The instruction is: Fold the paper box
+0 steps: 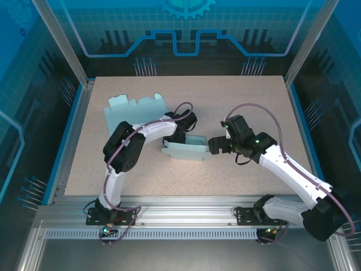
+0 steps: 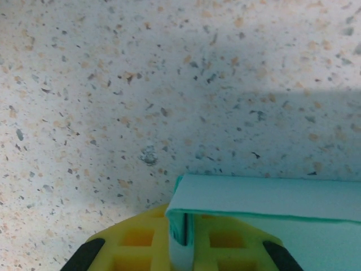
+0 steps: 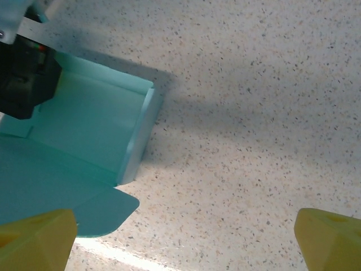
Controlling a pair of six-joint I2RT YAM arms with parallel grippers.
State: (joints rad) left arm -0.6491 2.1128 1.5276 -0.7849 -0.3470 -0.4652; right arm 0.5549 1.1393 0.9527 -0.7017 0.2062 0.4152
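Note:
The robot's left gripper should release the side of the teal paper box, leaving the box on the table [image 1: 203, 156] next to the right gripper's fingertips.
The teal paper box [image 1: 187, 149] sits partly folded at the table's middle, with walls raised and a front flap [image 3: 97, 211] standing up. My left gripper [image 1: 179, 133] is at its back left corner, shut on a box wall [image 2: 181, 240] that is pinched between the yellow fingers [image 2: 138, 243]. The wall's folded top edge [image 2: 265, 199] runs off to the right. My right gripper [image 1: 216, 145] hovers just right of the box, open, with nothing between its yellow fingertips [image 3: 36, 236]. In the right wrist view the box interior [image 3: 93, 121] lies at the upper left.
A second flat teal cardboard blank [image 1: 133, 108] lies at the back left of the speckled table [image 1: 248, 101]. Metal frame posts and blue panels surround the table. The left arm's black wrist [image 3: 22, 70] stands over the box's far corner.

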